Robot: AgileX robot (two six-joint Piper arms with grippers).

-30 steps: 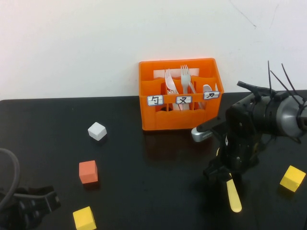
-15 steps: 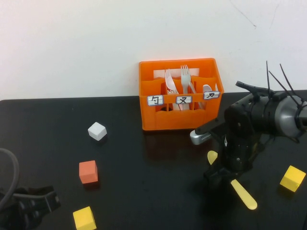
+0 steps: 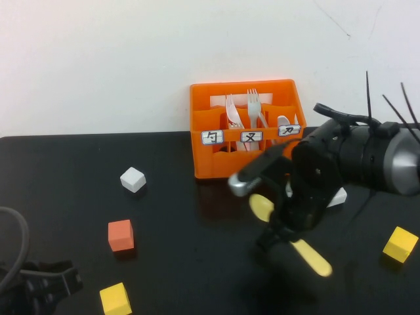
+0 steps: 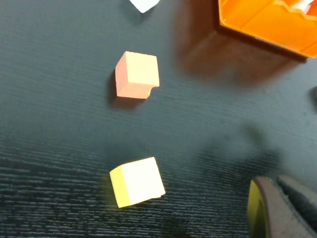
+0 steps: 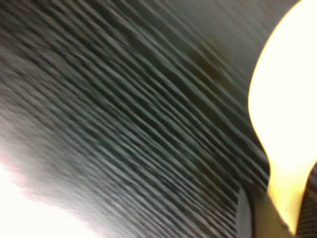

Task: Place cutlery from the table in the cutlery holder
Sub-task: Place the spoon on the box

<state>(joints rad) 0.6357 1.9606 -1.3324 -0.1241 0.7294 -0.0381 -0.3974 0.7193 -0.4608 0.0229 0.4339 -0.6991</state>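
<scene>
My right gripper will release the pale yellow spoon, now tilted above the black table, in the orange cutlery holder's end compartment [image 3: 205, 129] closest to the white cube.
My right gripper [image 3: 283, 226] is shut on the pale yellow spoon [image 3: 310, 256] and holds it tilted above the black table [image 3: 184, 262], just in front of the orange cutlery holder [image 3: 246, 161]. The spoon's bowl [image 3: 261, 207] points towards the holder and its handle sticks out to the near right. In the right wrist view the spoon [image 5: 285, 114] fills the gap at the right gripper [image 5: 280, 218]. White forks [image 3: 252, 105] stand in the holder's middle compartment. My left gripper [image 3: 46, 285] rests at the near left, shut and empty, and the left wrist view shows the left gripper [image 4: 280, 208] well above the table.
A white cube [image 3: 133, 179], an orange-red cube [image 3: 121, 235] and a yellow cube [image 3: 115, 299] lie on the left half. Another yellow cube [image 3: 400, 243] lies at the far right. A whitish object [image 3: 338, 197] shows partly behind the right arm.
The right gripper closed on the spoon, lifted it off the table and carried it left, towards the holder's front. The left arm stayed still.
</scene>
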